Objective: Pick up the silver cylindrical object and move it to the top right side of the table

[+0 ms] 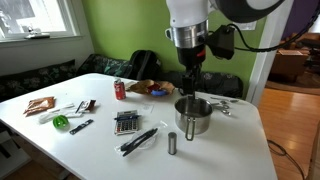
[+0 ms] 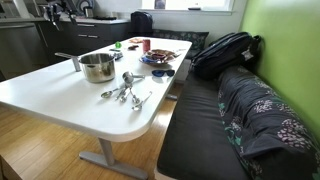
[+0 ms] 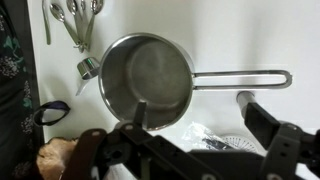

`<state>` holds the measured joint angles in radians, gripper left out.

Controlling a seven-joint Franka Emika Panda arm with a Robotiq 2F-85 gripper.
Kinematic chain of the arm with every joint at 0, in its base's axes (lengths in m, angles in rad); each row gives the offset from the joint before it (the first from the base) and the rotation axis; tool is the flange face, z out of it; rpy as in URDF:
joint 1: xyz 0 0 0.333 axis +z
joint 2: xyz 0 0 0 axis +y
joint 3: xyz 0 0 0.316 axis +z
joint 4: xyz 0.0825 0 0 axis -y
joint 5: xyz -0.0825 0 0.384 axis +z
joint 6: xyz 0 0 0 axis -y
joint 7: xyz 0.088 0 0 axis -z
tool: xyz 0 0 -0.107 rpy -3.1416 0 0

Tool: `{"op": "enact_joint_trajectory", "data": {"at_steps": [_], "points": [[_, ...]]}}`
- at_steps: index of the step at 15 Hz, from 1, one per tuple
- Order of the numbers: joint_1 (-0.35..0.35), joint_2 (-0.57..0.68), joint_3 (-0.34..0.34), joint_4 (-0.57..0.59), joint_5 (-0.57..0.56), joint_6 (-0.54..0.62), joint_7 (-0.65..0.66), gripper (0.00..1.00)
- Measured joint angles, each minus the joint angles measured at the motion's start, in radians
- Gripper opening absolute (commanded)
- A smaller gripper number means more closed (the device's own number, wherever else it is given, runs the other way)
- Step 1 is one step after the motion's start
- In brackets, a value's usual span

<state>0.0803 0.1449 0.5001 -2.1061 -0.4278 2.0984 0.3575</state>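
Observation:
The silver cylindrical object stands upright in front of the steel pot, and my gripper needs to close on the top part (image 1: 172, 137) (image 3: 245, 97) of it next.
The silver cylindrical object (image 1: 172, 143) stands upright on the white table (image 1: 230, 150), near the front edge and just in front of the steel pot (image 1: 192, 116). In the wrist view its top (image 3: 243, 98) shows below the pot's handle, right beside my right finger. My gripper (image 1: 190, 86) hangs above the pot, and in the wrist view the gripper (image 3: 205, 128) is open and empty, its fingers spread over the pot's rim and the cylinder. The cylinder shows in each exterior view where the pot (image 2: 97, 67) stands on the table (image 2: 60, 100).
Measuring spoons (image 2: 125, 91) lie beside the pot. A red can (image 1: 120, 89), a calculator (image 1: 125, 122), black pens on a clear bag (image 1: 139, 140) and a green object (image 1: 61, 122) are spread over the table. A backpack (image 2: 225, 50) sits on the bench.

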Motion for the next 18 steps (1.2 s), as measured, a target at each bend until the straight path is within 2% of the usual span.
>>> {"op": "enact_joint_trajectory", "data": {"at_steps": [2,4,7,10,14,18], "points": [[0.014,0.042,-0.013,0.029,-0.009,-0.001,-0.007,1.0],[0.058,0.046,-0.062,0.033,0.012,0.006,-0.024,1.0],[0.1,0.078,-0.113,0.033,0.127,0.111,-0.183,1.0],[0.11,0.139,-0.13,0.039,0.255,0.186,-0.365,1.0],[0.12,0.229,-0.129,0.082,0.399,0.128,-0.552,1.0],[0.16,0.303,-0.152,0.143,0.395,0.055,-0.556,1.0]]}}
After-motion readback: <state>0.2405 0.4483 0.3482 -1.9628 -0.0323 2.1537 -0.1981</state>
